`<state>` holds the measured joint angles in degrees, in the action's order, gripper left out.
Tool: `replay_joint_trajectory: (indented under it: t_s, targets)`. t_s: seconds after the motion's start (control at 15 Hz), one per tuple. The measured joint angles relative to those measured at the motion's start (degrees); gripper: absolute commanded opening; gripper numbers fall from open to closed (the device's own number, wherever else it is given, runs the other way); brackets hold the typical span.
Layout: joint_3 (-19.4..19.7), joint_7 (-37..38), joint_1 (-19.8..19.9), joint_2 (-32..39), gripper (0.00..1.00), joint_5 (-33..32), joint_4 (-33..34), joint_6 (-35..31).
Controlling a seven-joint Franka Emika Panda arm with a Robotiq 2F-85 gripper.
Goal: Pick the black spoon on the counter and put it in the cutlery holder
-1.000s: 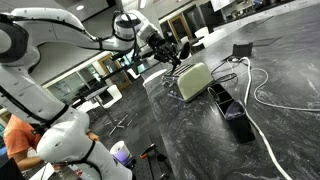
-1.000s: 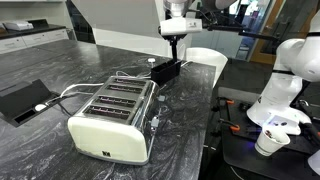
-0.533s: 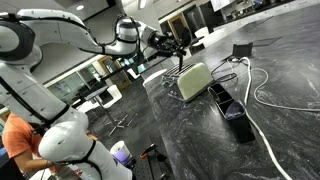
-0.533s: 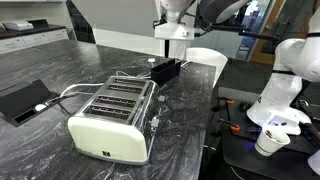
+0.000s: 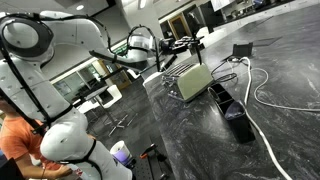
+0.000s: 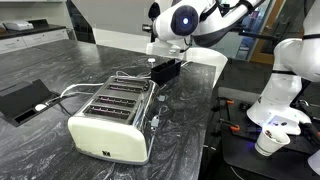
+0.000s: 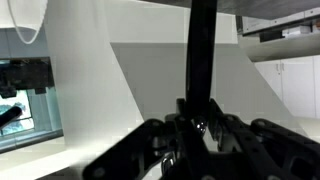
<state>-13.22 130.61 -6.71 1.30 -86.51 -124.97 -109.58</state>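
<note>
The robot's gripper should release the black spoon in the far end of the black oblong cutlery holder point(image 5: 227, 97).
My gripper point(image 7: 203, 125) is shut on the black spoon point(image 7: 203, 50), whose thin handle runs straight up from between the jaws in the wrist view. In an exterior view the gripper point(image 5: 182, 46) is turned sideways in the air, just above the far end of the cream toaster point(image 5: 193, 80). In an exterior view the toaster point(image 6: 110, 112) stands on the dark marbled counter point(image 6: 40, 145), and the arm's wrist point(image 6: 178, 22) hangs behind and above it; the jaws are hidden there.
A flat black oblong tray point(image 5: 232, 110) and a white cable point(image 5: 264, 98) lie beside the toaster. A small black box point(image 6: 165, 70) sits behind the toaster. The arm's own white base point(image 6: 285, 80) stands off the counter edge. A person point(image 5: 15, 140) is nearby.
The wrist has swung from pointing down over the toaster's far end to lying sideways, with the spoon still held.
</note>
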Motion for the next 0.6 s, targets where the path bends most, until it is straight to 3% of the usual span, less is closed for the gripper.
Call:
replay_joint_trajectory:
  t_s: [0.27,0.6]
  targets:
    - [3.48,2.90,0.25,4.11,0.06,-9.05,-2.07,-2.00]
    - [4.24,2.90,0.24,5.62,0.06,-10.84,-5.80,-3.03]
